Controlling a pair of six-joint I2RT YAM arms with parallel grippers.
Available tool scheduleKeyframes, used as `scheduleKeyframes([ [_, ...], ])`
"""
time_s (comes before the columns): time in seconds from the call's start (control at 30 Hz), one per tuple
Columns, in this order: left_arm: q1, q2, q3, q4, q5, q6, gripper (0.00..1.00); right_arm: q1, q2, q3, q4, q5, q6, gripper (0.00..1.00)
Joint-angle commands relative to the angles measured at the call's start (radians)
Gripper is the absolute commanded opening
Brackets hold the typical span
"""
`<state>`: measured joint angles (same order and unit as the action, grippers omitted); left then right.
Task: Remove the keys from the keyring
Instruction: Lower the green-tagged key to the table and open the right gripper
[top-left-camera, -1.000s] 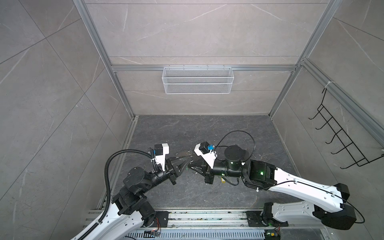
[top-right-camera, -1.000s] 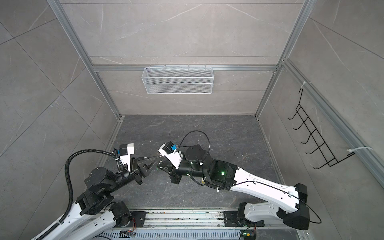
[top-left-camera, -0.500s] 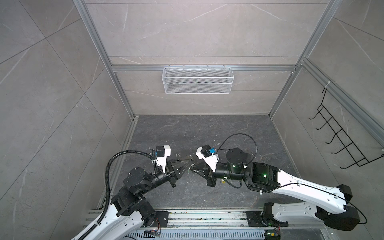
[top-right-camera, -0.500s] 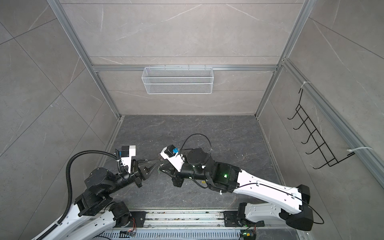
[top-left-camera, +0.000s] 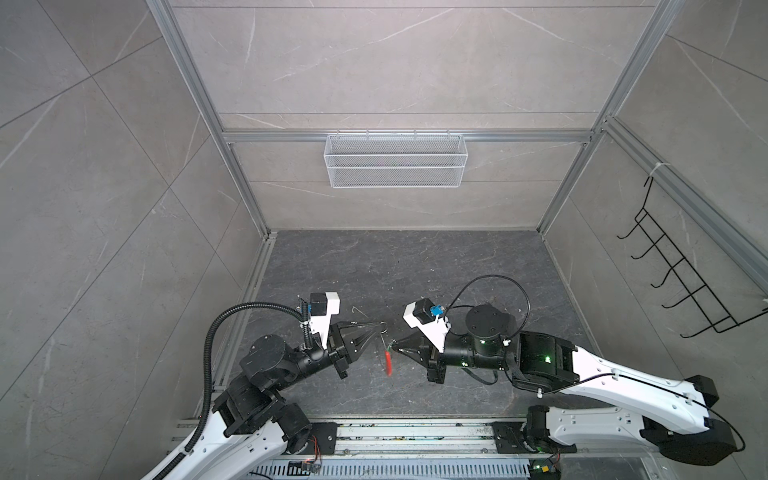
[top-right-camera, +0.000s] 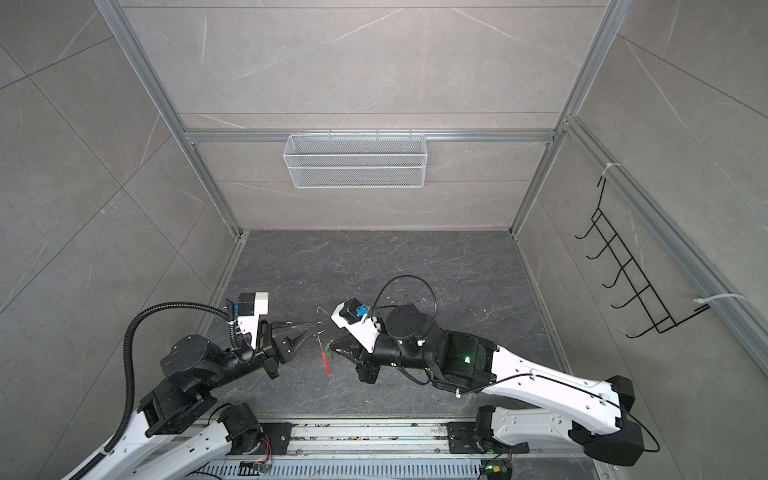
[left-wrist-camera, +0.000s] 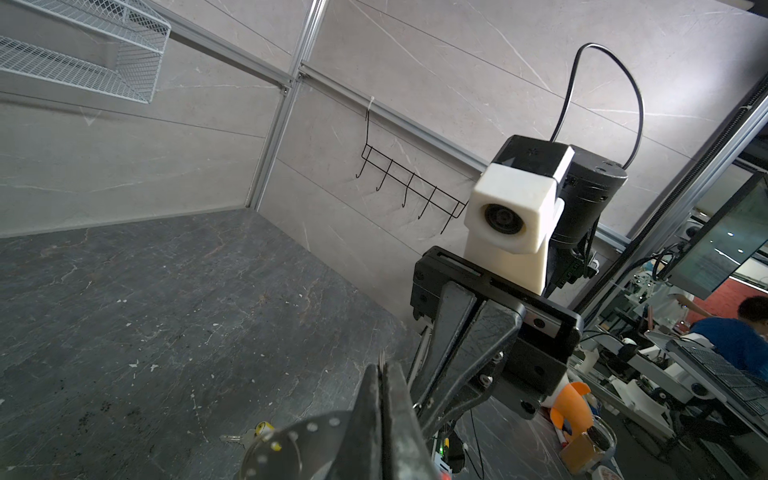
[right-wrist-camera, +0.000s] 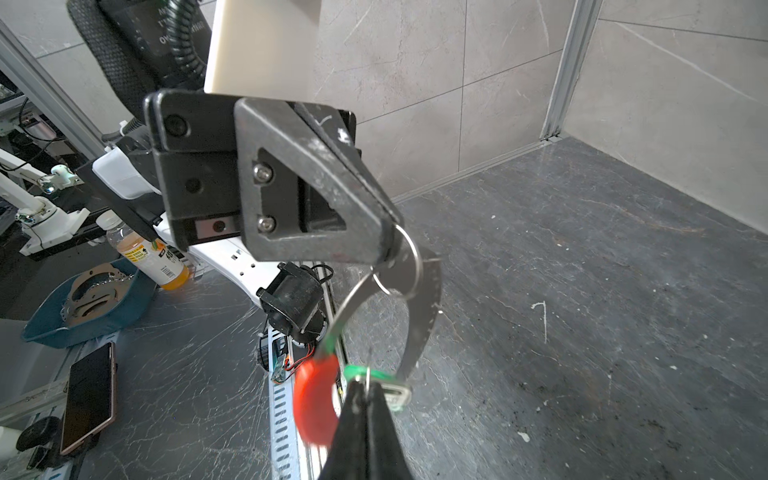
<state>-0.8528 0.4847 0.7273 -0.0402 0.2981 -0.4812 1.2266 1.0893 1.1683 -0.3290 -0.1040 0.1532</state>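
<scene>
I should use my right gripper to set the key with the green tag down on the dark floor (top-left-camera: 416, 357), behind the middle of the front rails.
The keyring (right-wrist-camera: 422, 320), a grey metal hoop with a red sleeve (top-left-camera: 388, 362) (top-right-camera: 327, 362), hangs in the air between the two grippers. At the hoop's top, my left gripper (top-left-camera: 380, 329) (left-wrist-camera: 382, 370) is shut on it. A key with a green tag (right-wrist-camera: 365, 372) hangs on the hoop's lower part, beside the red sleeve (right-wrist-camera: 316, 401). My right gripper (right-wrist-camera: 365, 388) (top-left-camera: 395, 345) is shut on that key at its green tag. Another key, with a yellow tag (left-wrist-camera: 261, 429), lies loose on the dark floor below the right gripper.
A white wire basket (top-left-camera: 395, 166) hangs on the back wall and a black hook rack (top-left-camera: 685, 282) on the right wall. The dark stone floor (top-left-camera: 415, 270) has light scratch marks. Rails run along the front edge (top-left-camera: 415, 434).
Both grippers have come slightly toward the front. The right gripper has drawn back to the right, so a small gap shows between the two. The red sleeve now hangs in plain view.
</scene>
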Motion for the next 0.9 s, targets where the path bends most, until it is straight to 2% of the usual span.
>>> scheduleKeyframes([
  [0.0, 0.000, -0.015, 0.053, -0.003, 0.013, 0.033, 0.00, 0.003, -0.027, -0.013, -0.017, 0.020, -0.019, 0.00],
  [0.3, -0.001, -0.049, 0.044, -0.074, -0.048, 0.038, 0.00, 0.003, -0.107, -0.076, -0.052, 0.177, 0.013, 0.00],
  [0.57, 0.000, -0.116, -0.025, -0.090, -0.113, 0.007, 0.00, -0.002, -0.134, -0.217, -0.118, 0.317, 0.128, 0.00],
  [0.87, 0.000, -0.157, -0.075, -0.099, -0.138, -0.025, 0.00, -0.043, 0.019, -0.407, -0.038, 0.248, 0.314, 0.00],
])
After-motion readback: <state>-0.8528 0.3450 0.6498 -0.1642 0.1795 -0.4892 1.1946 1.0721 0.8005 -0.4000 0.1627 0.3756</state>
